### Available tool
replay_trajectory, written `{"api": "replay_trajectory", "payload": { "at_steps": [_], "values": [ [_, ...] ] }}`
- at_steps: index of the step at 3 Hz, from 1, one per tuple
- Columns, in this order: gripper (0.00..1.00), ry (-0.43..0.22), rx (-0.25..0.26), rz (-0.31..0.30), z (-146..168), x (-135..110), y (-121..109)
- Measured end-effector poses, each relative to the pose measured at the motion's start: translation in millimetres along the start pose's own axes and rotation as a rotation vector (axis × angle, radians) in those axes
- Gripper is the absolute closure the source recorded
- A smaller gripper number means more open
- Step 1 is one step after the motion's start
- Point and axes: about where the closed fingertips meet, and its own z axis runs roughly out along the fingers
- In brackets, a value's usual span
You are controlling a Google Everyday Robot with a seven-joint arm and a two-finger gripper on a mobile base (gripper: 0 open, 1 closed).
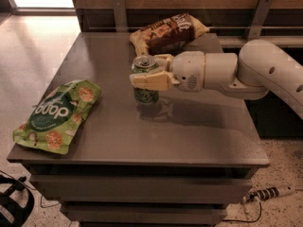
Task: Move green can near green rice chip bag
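Observation:
The robot's gripper will let go of the green can, now upright near the table's middle, on the grey table, a small gap from the green rice chip bag (126,126).
The green can (144,94) stands upright near the middle of the grey table (189,136), its silver top showing. My gripper (144,72) reaches in from the right and is shut on the can, one cream finger across its front and one behind it. The can looks to be at or just above the tabletop. The green rice chip bag (57,115) lies flat at the table's front left corner, well to the left of the can.
A brown-and-yellow snack bag (168,32) lies at the table's back edge, just behind the can. My white arm (265,72) spans the right side. A wooden wall with metal brackets stands behind. A power strip (270,193) lies on the floor at right.

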Motion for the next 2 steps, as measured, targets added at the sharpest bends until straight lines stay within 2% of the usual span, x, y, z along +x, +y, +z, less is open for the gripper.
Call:
{"api": "replay_trajectory", "payload": {
  "at_steps": [1, 2],
  "values": [
    [1.0, 0.024, 0.01, -0.009, 14, 8, 18],
    [1.0, 0.014, -0.003, -0.019, 25, 13, 31]
  ]
}}
